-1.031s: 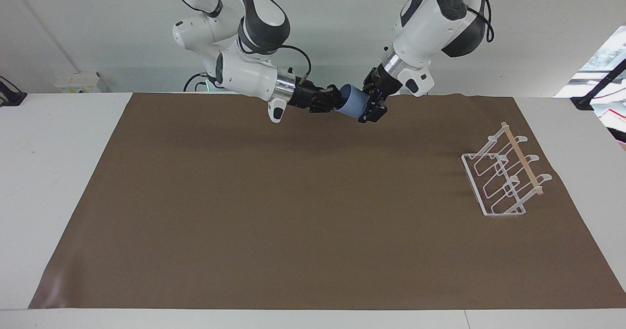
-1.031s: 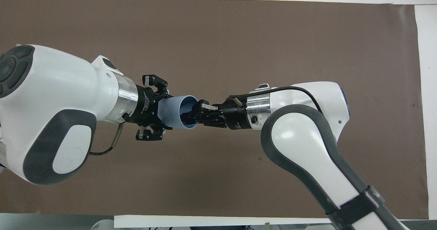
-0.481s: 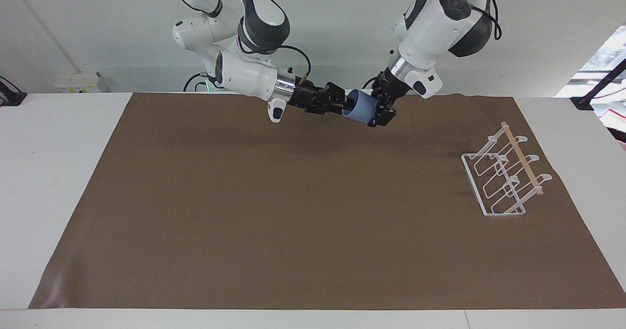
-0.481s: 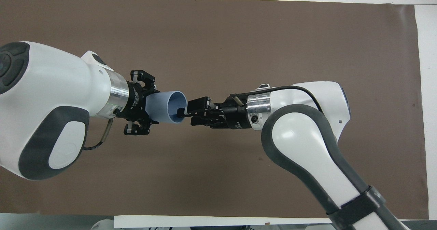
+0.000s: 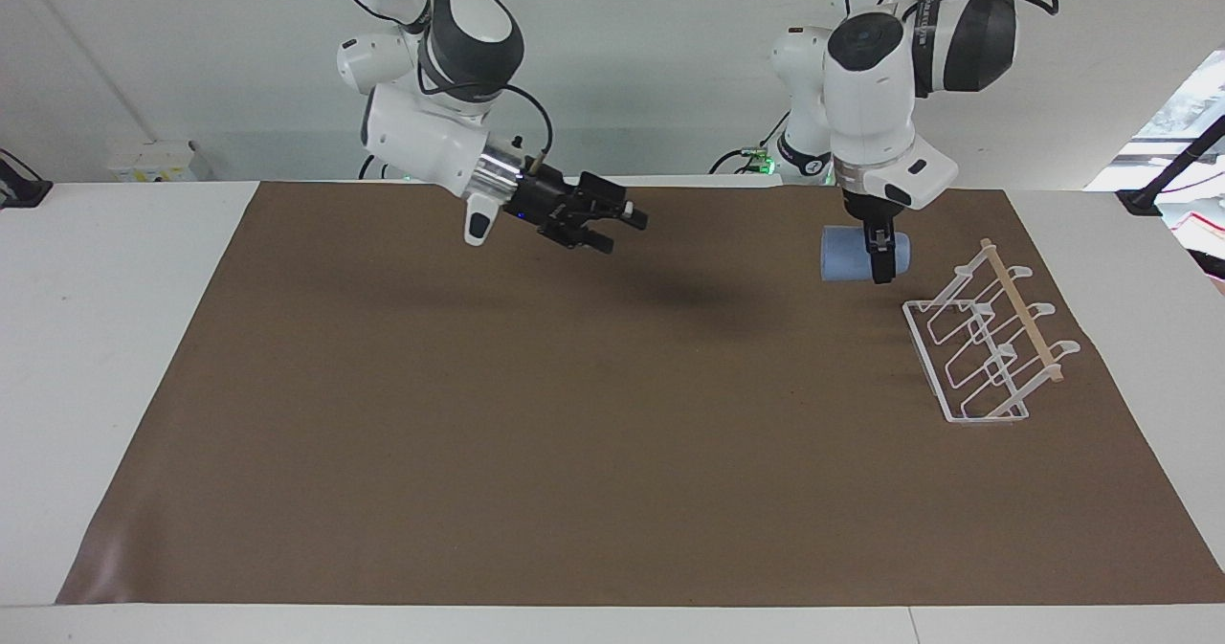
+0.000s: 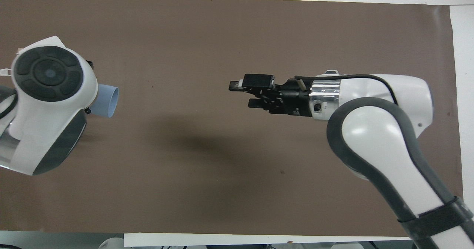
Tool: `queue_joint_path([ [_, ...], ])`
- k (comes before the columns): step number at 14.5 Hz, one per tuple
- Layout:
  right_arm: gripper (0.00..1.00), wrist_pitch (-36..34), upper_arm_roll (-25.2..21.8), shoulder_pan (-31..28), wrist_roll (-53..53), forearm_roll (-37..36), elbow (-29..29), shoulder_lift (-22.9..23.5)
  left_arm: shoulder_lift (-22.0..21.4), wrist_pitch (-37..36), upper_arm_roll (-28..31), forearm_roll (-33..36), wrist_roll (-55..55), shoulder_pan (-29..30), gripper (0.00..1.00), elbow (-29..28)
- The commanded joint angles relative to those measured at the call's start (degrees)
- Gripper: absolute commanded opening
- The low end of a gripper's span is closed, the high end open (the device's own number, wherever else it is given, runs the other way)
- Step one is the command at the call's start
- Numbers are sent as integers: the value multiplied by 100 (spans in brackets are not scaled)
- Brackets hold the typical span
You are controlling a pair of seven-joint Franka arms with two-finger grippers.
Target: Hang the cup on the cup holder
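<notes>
Next, my left gripper lets go of the light-blue cup on the hook at the far end of the cup holder (image 6: 52,77).
The light-blue cup (image 5: 844,254) lies on its side in my left gripper (image 5: 877,265), which is shut on it and holds it in the air over the mat, close to the cup holder. The cup holder (image 5: 991,349), a white wire rack with a wooden rod, stands on the mat at the left arm's end. In the overhead view only the cup's mouth end (image 6: 106,101) shows from under the left arm, and the holder is mostly out of view. My right gripper (image 5: 620,229) is open and empty over the mat's middle, also seen in the overhead view (image 6: 242,93).
A brown mat (image 5: 574,414) covers most of the white table (image 5: 115,338). Nothing else stands on it.
The right gripper's fingers came out of the cup's mouth and it drew back. The left arm swung the cup toward its own end of the table, next to the holder.
</notes>
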Motion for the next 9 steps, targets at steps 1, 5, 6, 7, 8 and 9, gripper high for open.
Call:
queue_joint_path([
  [1, 99, -122, 66, -553, 5, -1514, -110, -72, 833, -734, -34, 1941, 34, -163, 0, 269],
  [5, 99, -1009, 57, -1685, -12, -3703, -57, -90, 1588, -1140, 10, 3642, -71, -120, 0, 610],
  [6, 99, -1133, 57, -1932, -91, -4187, -13, -81, 1878, -1281, 18, 3898, -228, -111, 0, 847],
  [7, 99, -1282, 57, -2143, -152, -4636, 65, -90, 2081, -1309, 18, 4153, -342, -76, 0, 1041],
  [8, 99, -1605, 57, -2328, -162, -5049, 205, -98, 2223, -1353, 27, 4399, -361, -32, 0, 1043],
  [9, 99, -2000, 57, -2461, -162, -5384, 485, -98, 2285, -1423, 27, 4654, -553, 12, 0, 973],
])
